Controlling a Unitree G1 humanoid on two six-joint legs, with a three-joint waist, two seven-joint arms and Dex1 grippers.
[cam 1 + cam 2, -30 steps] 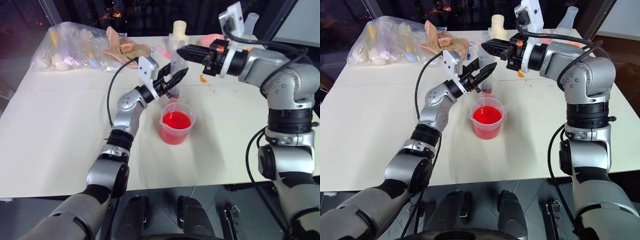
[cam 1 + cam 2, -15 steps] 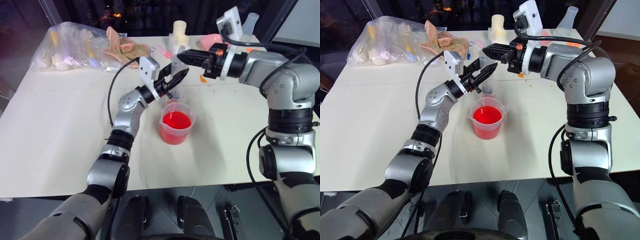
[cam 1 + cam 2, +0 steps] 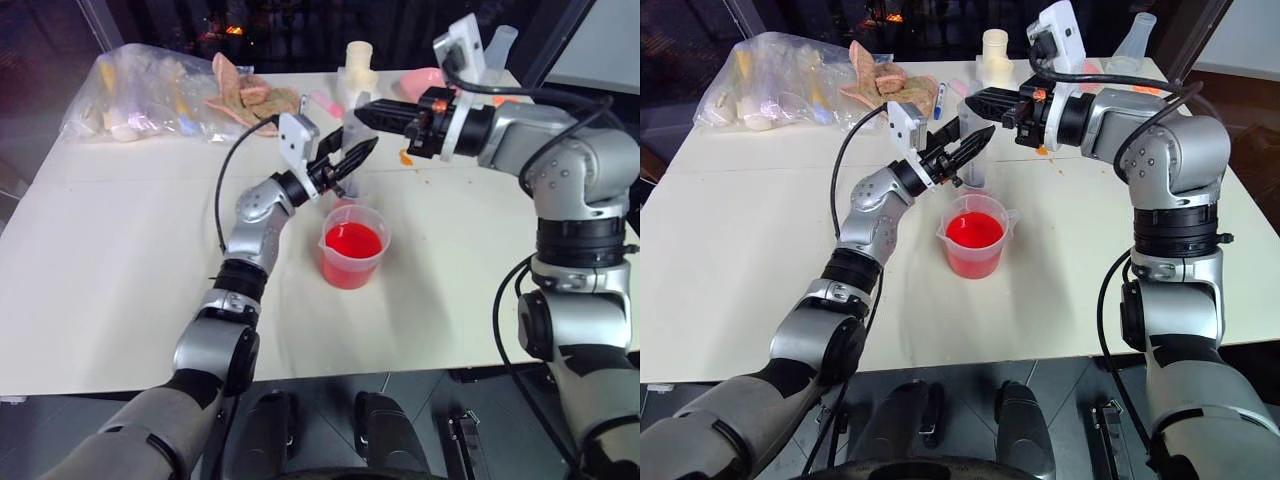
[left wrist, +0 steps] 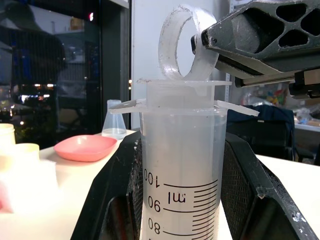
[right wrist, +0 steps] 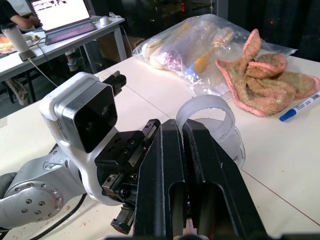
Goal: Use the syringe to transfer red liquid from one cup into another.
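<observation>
Next, my left gripper sets the syringe down on the white table [image 3: 252, 262] next to the beaker, straight in front of the pink cloth. The syringe now hangs just behind and above the beaker.
The syringe [image 4: 181, 165] stands upright between the fingers of my left gripper [image 3: 968, 143], which is shut on its clear barrel. My right gripper [image 5: 186, 131] comes in from the right and is shut on the plunger ring [image 4: 176, 44] at the syringe's top. The syringe hangs just behind and above the cup [image 3: 352, 268], a short clear beaker holding red liquid [image 3: 353, 240], which stands on the white table [image 3: 120, 260]. The syringe's lower end is hidden behind my left gripper and the beaker's rim. Another cup is partly in view just behind the beaker.
At the table's far edge lie a clear plastic bag [image 3: 140, 95], a pink cloth [image 3: 245, 95], a blue pen [image 3: 940, 97], cream containers [image 3: 358, 60], a pink dish [image 3: 425, 78] and a clear flask [image 3: 503, 45]. Orange spots [image 3: 407, 157] mark the table under my right arm.
</observation>
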